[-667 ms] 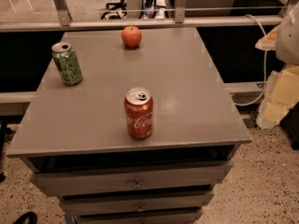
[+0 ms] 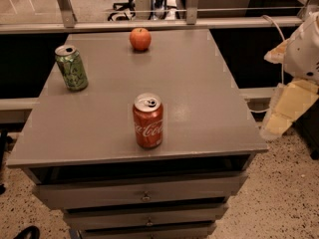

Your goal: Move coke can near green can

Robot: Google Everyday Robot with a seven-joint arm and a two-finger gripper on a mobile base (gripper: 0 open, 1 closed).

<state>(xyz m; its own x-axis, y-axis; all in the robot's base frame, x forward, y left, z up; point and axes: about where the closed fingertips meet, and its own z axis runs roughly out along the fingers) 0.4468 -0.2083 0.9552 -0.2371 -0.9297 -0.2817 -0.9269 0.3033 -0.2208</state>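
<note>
The robot's gripper needs to next move to the middle of the coke can's body [image 2: 148,125] and close there, because the coke can must move near the green can.
The coke can [image 2: 148,122], red with white script and a silver top, stands upright near the front middle of the grey cabinet top [image 2: 199,93]. The green can [image 2: 71,67] stands upright at the left side of the top, well apart from the coke can. My gripper [image 2: 289,108], a cream-coloured piece below the white arm [image 2: 309,46], hangs off the right edge of the cabinet, above the top's level. It touches neither can and holds nothing that I can see.
A red apple [image 2: 140,39] sits at the back middle of the top. Drawers [image 2: 144,195] run down the cabinet's front. A rail and glass partition [image 2: 149,21] stand behind. Speckled floor [image 2: 284,193] lies to the right.
</note>
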